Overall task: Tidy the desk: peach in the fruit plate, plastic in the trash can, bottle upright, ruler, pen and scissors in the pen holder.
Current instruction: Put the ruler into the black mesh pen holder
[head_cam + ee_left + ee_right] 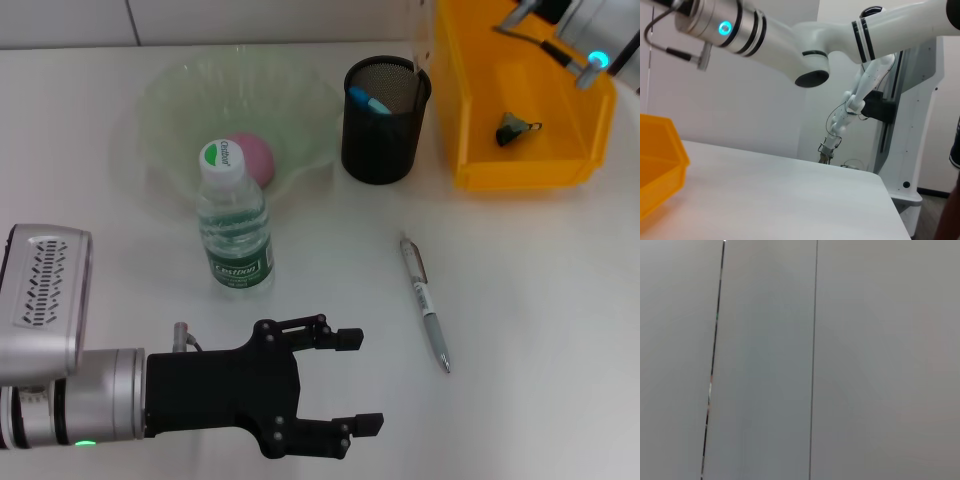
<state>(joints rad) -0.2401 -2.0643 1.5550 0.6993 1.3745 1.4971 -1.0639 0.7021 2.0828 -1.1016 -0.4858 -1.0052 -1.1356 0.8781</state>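
Observation:
Next, I let go of the ruler with my right gripper inside the black mesh pen holder [411, 87], beside the blue item.
In the head view a pink peach [255, 155] lies in the translucent green fruit plate [170, 100]. A clear water bottle [233, 225] with a green and white cap stands upright at the plate's front edge. A black mesh pen holder [386, 122] holds a blue item. A silver pen [427, 303] lies on the table in front of the holder. A dark crumpled piece of plastic [515, 128] lies in the orange bin [520, 175]. My left gripper [365, 380] is open and empty, low over the table, in front of the bottle and left of the pen. No ruler or scissors are clearly visible.
My right arm [597, 55] hangs above the orange bin at the back right, its fingers out of frame. It also shows in the left wrist view [740, 30], above a corner of the orange bin [660, 165]. The right wrist view shows only a wall.

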